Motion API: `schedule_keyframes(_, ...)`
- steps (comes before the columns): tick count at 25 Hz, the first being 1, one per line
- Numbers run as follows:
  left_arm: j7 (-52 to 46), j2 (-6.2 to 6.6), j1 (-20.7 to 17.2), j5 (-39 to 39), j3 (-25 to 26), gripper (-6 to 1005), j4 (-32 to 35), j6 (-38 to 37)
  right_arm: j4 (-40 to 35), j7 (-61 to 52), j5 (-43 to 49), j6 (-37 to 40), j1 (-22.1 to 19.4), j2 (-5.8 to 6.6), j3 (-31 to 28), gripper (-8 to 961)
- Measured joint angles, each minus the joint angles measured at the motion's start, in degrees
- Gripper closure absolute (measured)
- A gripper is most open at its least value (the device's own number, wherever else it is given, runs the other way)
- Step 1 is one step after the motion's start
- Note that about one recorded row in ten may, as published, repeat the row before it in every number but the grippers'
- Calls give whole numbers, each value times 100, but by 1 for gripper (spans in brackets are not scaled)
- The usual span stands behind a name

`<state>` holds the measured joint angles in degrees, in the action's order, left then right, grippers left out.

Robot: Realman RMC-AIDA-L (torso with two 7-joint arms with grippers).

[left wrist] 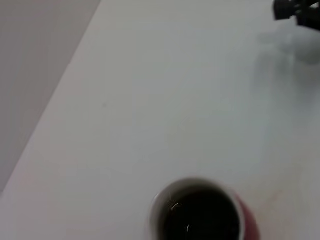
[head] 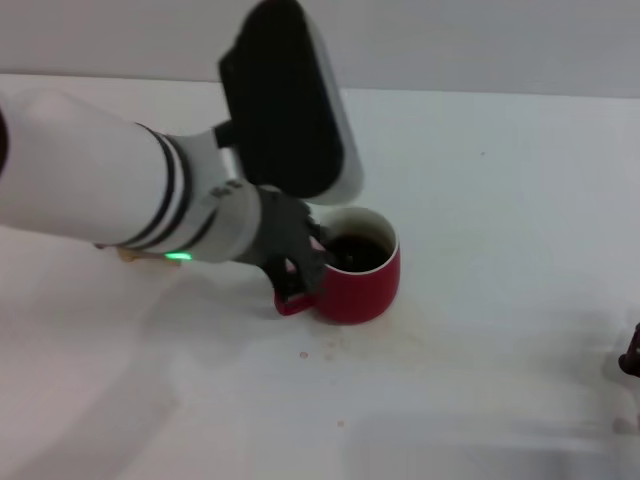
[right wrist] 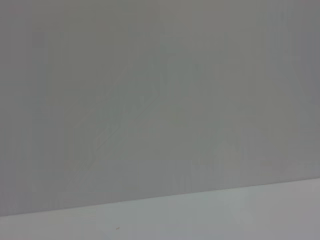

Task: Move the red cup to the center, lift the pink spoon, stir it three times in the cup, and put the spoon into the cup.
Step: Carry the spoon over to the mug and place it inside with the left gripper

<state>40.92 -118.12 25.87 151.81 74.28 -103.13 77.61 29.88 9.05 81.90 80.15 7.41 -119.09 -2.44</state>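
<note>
The robot's left gripper needs to release the pink spoon in the dark liquid, so that it leans against the red cup's front white rim [head: 347,268].
The red cup [head: 358,280] stands near the middle of the white table [head: 500,200], with dark liquid inside its white rim. Its handle points toward my left arm. My left gripper [head: 298,262] is down at the cup's left rim, over the handle, and hides that side. The left wrist view looks down on the cup [left wrist: 200,215] and its dark liquid. The pink spoon is held in my left gripper and shows only in bits in the head view. My right gripper [head: 632,360] is parked at the table's far right edge; it also shows in the left wrist view [left wrist: 296,10].
A tan block [head: 130,255] peeks out under my left forearm. Small reddish specks [head: 303,354] lie on the table in front of the cup. The right wrist view shows only a grey wall and a strip of table.
</note>
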Motion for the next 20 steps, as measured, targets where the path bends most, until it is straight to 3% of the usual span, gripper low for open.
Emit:
schedule_keyframes(8, 59, -15, 141, 121, 176, 827, 183, -239, 0, 0, 5, -1, -32, 0, 8, 953)
schedule_keyframes(15, -4, -43, 339, 27, -397, 823, 181, -376, 1, 0, 10, 15, -30, 0, 7, 953)
schedule_keyframes(20, -102, -34, 242, 39, -571, 813, -35, -229, 9, 0, 11, -4, -11, 0, 7, 953)
